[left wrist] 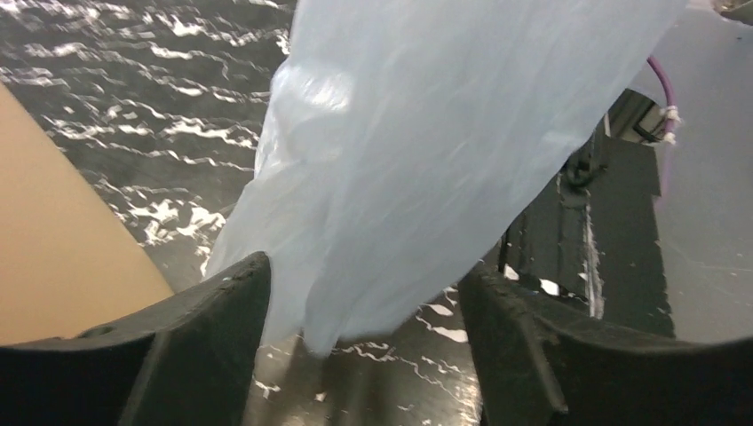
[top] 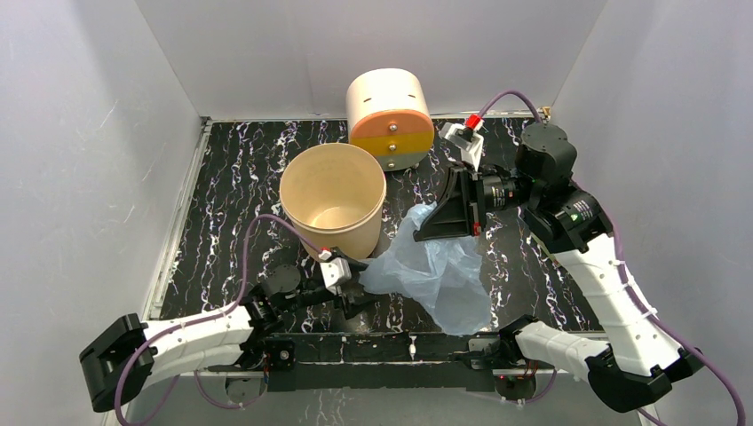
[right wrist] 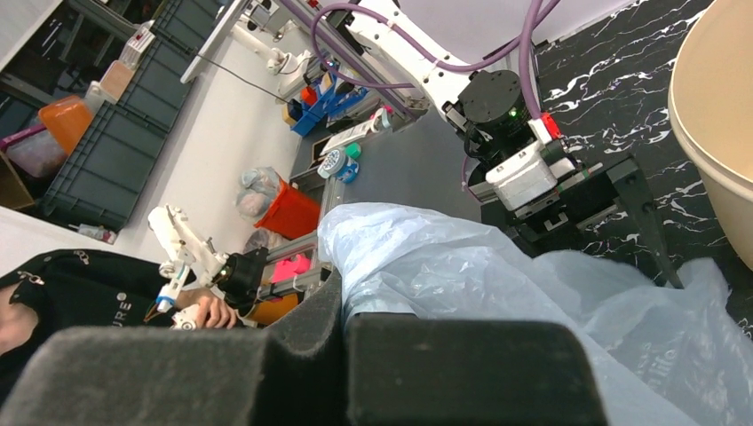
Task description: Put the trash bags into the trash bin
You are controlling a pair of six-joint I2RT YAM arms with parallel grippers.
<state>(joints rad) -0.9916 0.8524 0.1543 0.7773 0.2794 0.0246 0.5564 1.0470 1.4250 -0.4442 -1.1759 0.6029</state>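
Next, my left gripper pinches deeper on the trash bag's lower corner [top: 378, 277] before lifting it to the bin, as only the bag's floppy tip hangs in the open fingers.
The pale-blue trash bag [top: 437, 273] hangs from my right gripper [top: 441, 219], which is shut on its upper edge, in the air above the black marble table. In the right wrist view the film [right wrist: 462, 262] bunches out from between the closed pads [right wrist: 342, 311]. My left gripper [top: 362, 286] is open at the bag's lower left corner. In the left wrist view a floppy tip of the bag [left wrist: 382, 177] dangles between the spread fingers [left wrist: 364, 272] without being pinched. The beige trash bin [top: 333, 200] stands upright just left of the bag, mouth up and nothing showing inside it.
A cream cylinder with an orange-yellow front [top: 391, 117] lies behind the bin. Grey walls enclose the table on three sides. The bin's wall [left wrist: 53, 266] is close on the left of my left gripper. The bin's rim [right wrist: 710, 133] shows at the right of the right wrist view.
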